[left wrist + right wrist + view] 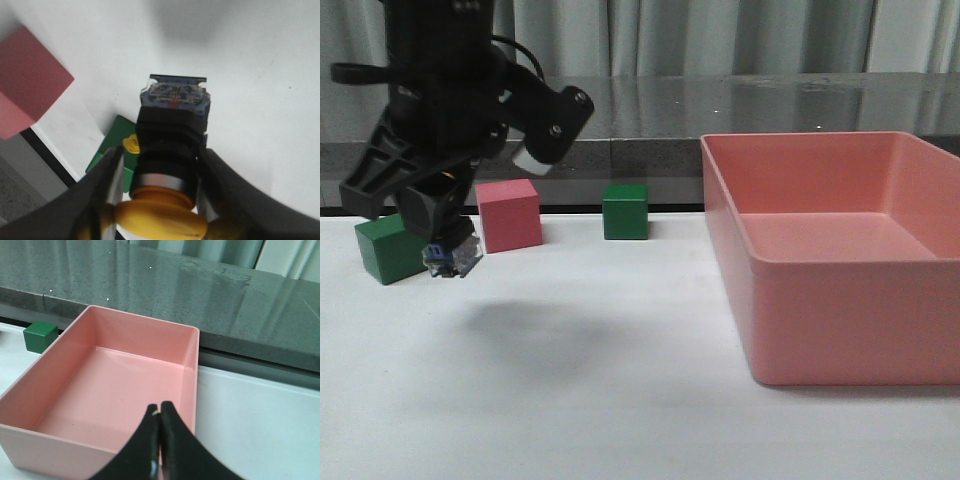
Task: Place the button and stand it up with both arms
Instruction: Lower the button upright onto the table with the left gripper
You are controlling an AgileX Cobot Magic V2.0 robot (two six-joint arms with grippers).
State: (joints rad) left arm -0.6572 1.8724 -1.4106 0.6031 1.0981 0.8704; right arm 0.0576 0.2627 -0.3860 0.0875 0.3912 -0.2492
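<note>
My left gripper is going to let go of the button so that it stands upright on the open white table [505, 338] [195, 17] in front of the pink cube.
The button [170, 125] is clamped by its black body between the fingers of my left gripper [161, 155]. Its yellow cap sits toward the wrist and its blue-and-clear base points away. In the front view the left gripper [445, 235] hangs a little above the white table at the far left, and only the button's base [453, 258] pokes out below the fingers. My right gripper [160, 407] is shut with nothing in it, above the near rim of the pink bin [195, 347]. The right arm is out of the front view.
A green cube [388, 248] stands just behind the left gripper, with a pink cube [508, 215] beside it and another green cube [625, 211] farther right. The big pink bin [840, 320] fills the table's right side. A dark ledge runs along the back.
</note>
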